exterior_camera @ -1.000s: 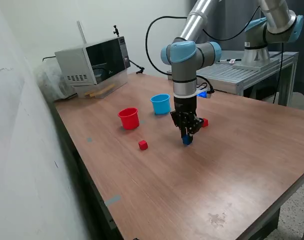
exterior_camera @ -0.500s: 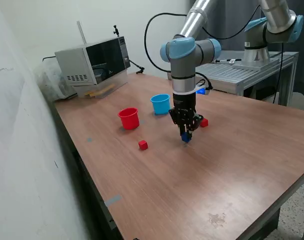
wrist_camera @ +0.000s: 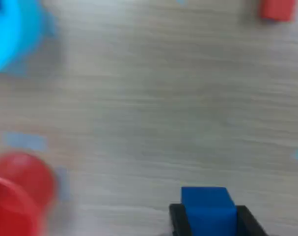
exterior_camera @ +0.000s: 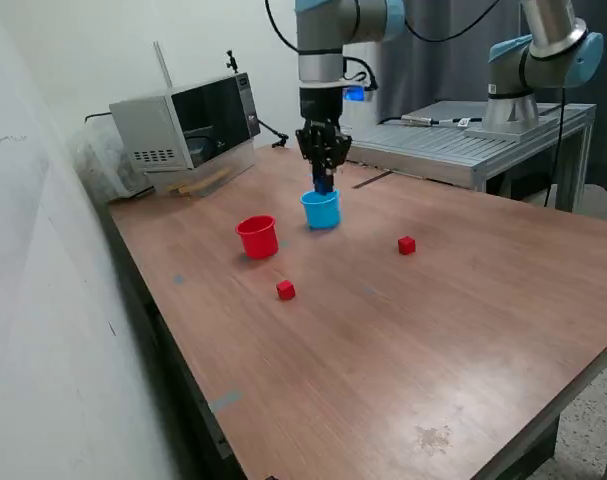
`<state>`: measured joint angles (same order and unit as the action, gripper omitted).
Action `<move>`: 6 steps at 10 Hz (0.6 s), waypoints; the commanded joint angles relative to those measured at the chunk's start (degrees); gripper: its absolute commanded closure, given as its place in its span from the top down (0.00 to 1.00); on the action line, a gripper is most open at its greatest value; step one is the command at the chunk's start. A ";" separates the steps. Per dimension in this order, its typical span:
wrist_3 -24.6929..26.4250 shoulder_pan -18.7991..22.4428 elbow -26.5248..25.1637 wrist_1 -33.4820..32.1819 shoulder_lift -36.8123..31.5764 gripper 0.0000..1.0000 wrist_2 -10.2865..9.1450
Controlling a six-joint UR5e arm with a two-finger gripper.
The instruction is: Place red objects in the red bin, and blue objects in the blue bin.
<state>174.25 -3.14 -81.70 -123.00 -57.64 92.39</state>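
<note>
Next, my gripper releases the dark blue cube inside the light blue cup (exterior_camera: 322,209), beside the other blue cube there.
My gripper (exterior_camera: 323,180) is shut on a dark blue cube (exterior_camera: 324,186) and holds it over the open table, short of the light blue cup (exterior_camera: 321,210) at the back of the table. The wrist view is blurred; there the blue cube (wrist_camera: 208,205) sits between the two black fingers (wrist_camera: 177,220), with the light blue cup (wrist_camera: 6,34), the red cup (wrist_camera: 16,196) and one red cube (wrist_camera: 276,9) in sight. The red cup (exterior_camera: 257,237) stands on the exterior view's left of the blue cup. Two red cubes (exterior_camera: 286,290) (exterior_camera: 407,245) lie on the table. A second blue cube shows in the light blue cup.
A microwave (exterior_camera: 188,125) stands at the table's back corner on the exterior view's left. A second arm (exterior_camera: 543,60) stands on a metal bench (exterior_camera: 463,140) behind the table. A white wall runs along the exterior view's left.
The gripper lifted the blue cube off the table near the red cube and carried it back and to the exterior view's left, toward the light blue cup.
</note>
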 commanded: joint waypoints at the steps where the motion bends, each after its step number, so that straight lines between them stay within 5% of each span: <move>1: -2.24 -10.00 -4.41 2.41 -4.39 0.00 0.33; 3: -4.17 -14.51 -7.93 2.85 -5.28 0.00 0.50; 6: -5.06 -14.88 -11.63 2.85 -6.95 0.00 0.51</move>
<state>169.56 -17.69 -91.74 -120.24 -63.97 92.88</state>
